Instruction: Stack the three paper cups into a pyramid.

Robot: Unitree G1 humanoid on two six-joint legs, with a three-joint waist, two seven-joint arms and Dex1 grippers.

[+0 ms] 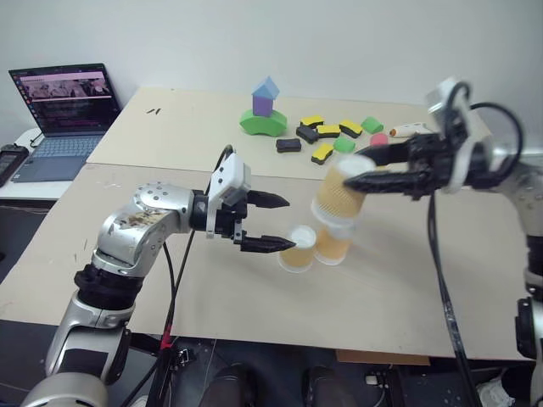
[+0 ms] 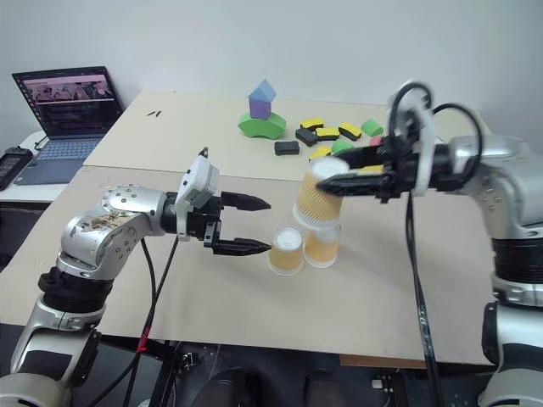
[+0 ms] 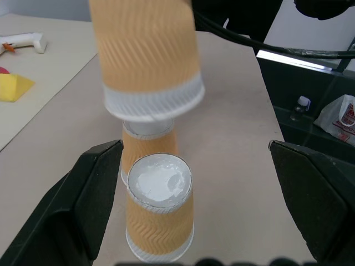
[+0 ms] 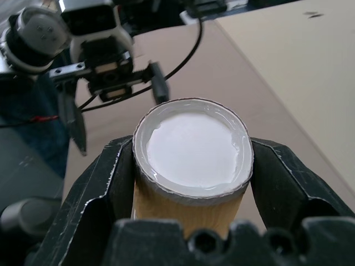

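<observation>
Next, my right gripper lets go of the third cup upside down across the white bases of both standing cups (image 1: 322, 236).
Two paper cups stand upside down side by side on the table, one (image 1: 299, 251) nearer my left arm and one (image 1: 333, 243) to its right. Just above them hangs the third cup (image 1: 336, 195), tilted with its white base up, and my right gripper (image 1: 356, 171) is shut on its upper part. Its rim hovers close over the right-hand cup's base (image 3: 148, 128); whether they touch I cannot tell. My left gripper (image 1: 290, 223) stands open just left of the standing cups, and the nearer cup (image 3: 160, 213) stands just beyond its fingertips.
At the back of the table stand a green-purple-blue block tower (image 1: 263, 110) and several loose yellow, black, green and pink foam blocks (image 1: 327, 136). A white tool (image 1: 416, 130) lies beyond them. A laptop (image 1: 64, 114) sits at the far left.
</observation>
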